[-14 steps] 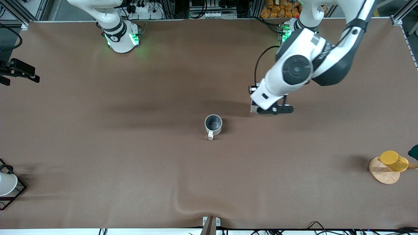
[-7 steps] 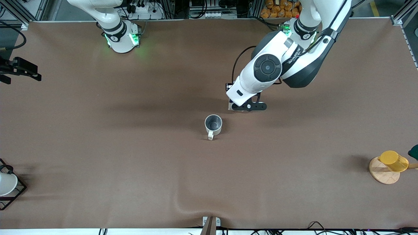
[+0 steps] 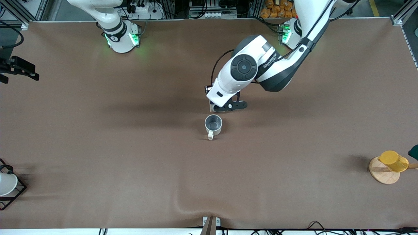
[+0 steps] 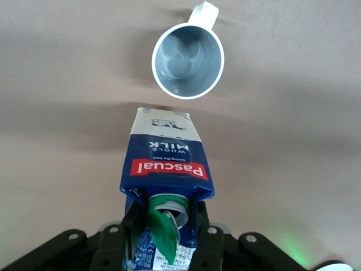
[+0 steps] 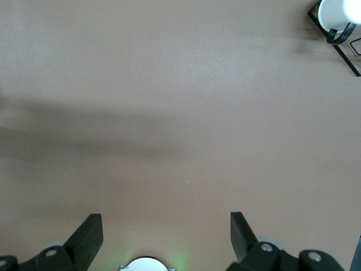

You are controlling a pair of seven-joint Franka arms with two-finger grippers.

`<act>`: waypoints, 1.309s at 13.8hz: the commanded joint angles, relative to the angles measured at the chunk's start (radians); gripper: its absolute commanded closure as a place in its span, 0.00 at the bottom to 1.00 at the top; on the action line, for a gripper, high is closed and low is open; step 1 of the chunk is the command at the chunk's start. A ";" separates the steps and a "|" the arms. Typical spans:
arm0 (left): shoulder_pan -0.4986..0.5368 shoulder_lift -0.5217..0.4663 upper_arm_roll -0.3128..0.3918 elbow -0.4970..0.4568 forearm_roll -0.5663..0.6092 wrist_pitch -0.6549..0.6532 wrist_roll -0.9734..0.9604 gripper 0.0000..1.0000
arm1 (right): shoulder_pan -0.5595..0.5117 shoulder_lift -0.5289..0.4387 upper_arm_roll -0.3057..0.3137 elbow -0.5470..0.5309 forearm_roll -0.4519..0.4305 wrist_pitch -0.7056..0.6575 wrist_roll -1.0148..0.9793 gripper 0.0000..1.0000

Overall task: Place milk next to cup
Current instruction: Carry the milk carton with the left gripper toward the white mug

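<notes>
Next, my left gripper lets go of the milk on the table, where I should have it sit close against the cup's side (image 3: 212, 117) (image 4: 172, 103) opposite its handle.
The cup (image 3: 213, 124) is a cream-white mug with a grey inside, standing mid-table with its handle toward the front camera. It also shows in the left wrist view (image 4: 188, 61). My left gripper (image 3: 226, 107) hangs low over the table just farther from the front camera than the cup. It is shut on the milk (image 4: 166, 164), a dark-blue carton with a red band and an open green cap. In the left wrist view my left gripper (image 4: 165, 223) grips the carton's top. The hand hides the carton in the front view. My right gripper (image 5: 166, 237) is open and empty, waiting over bare table.
A yellow cup (image 3: 393, 160) sits on a wooden disc near the left arm's end. A white cup in a black wire rack (image 3: 6, 184) stands at the right arm's end, and shows in the right wrist view (image 5: 338, 11). The table cover has a ridge (image 3: 183, 205) near the front edge.
My left arm has carried the milk toward the right arm's end of the table, from well off to the side to just beside the cup. The cup has not moved.
</notes>
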 commanded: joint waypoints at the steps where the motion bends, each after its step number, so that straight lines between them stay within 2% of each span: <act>1: -0.025 0.032 0.013 0.033 -0.003 0.023 -0.029 0.68 | 0.001 -0.010 0.004 0.001 -0.014 -0.010 -0.002 0.00; 12: -0.038 0.068 0.021 0.033 0.068 0.044 -0.033 0.67 | 0.001 -0.010 0.004 0.001 -0.014 -0.010 -0.002 0.00; 18: -0.036 0.068 0.033 0.033 0.066 0.046 -0.033 0.67 | 0.001 -0.010 0.004 0.001 -0.014 -0.010 -0.002 0.00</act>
